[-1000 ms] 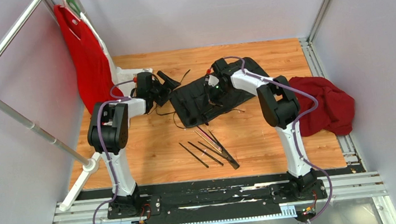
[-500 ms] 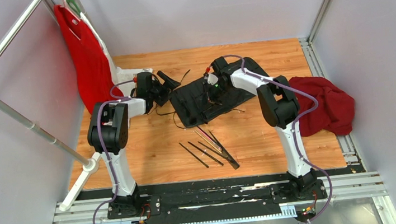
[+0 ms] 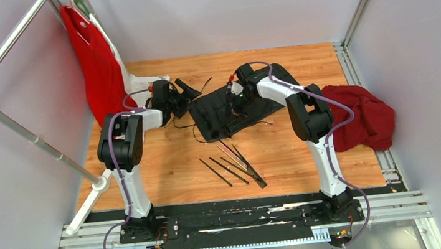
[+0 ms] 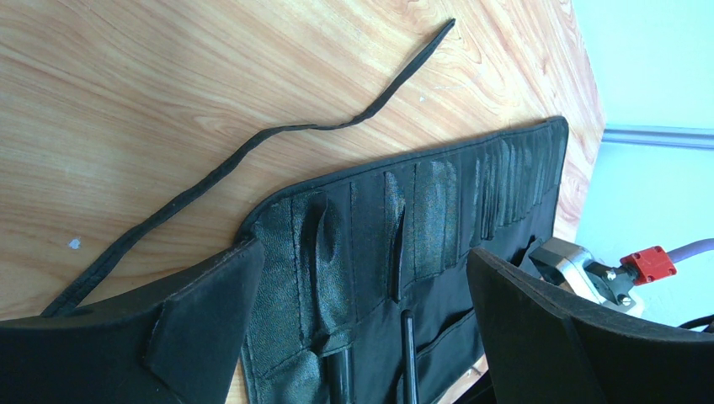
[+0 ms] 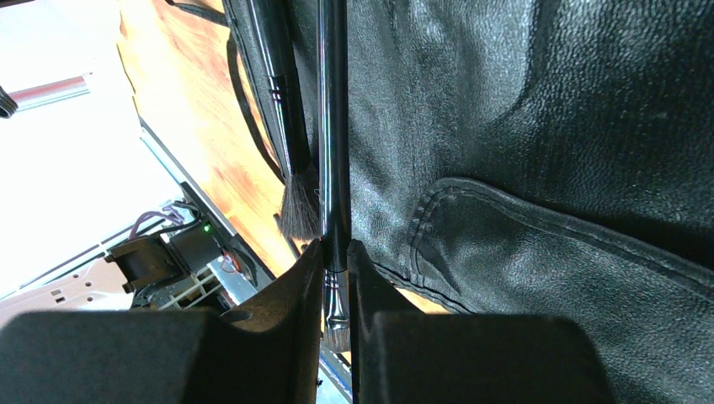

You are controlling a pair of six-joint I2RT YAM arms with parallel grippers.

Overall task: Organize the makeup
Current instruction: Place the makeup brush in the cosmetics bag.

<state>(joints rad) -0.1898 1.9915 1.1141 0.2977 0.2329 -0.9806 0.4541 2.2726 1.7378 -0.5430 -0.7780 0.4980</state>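
Note:
My right gripper is going to release the thin black makeup brush in the roll's slot (image 3: pixel 222 117) (image 5: pixel 362 109) next to the brush with dark bristles. The thin brush is now held along the roll's fabric.
The black slotted roll (image 3: pixel 220 113) lies open mid-table. My right gripper (image 3: pixel 233 102) hangs over it, shut on a thin black makeup brush (image 5: pixel 333 160) near its ferrule, with the shaft running along the roll's fabric (image 5: pixel 522 126). A second brush (image 5: pixel 285 118) with dark bristles lies beside it. My left gripper (image 3: pixel 185 95) is open at the roll's left end (image 4: pixel 438 210), its fingers (image 4: pixel 202 311) on either side of slots, one holding a black handle and another with a black handle's tip still outside it. Several loose brushes (image 3: pixel 232 164), black, with a pink and a tan shaft, lie nearer the arm bases.
A dark red cloth (image 3: pixel 364 114) is heaped at the right edge. A red garment (image 3: pixel 95 63) hangs on a white rack (image 3: pixel 24 131) at the left. The roll's black cords (image 4: pixel 253 151) trail over the wood to the left of and in front of it.

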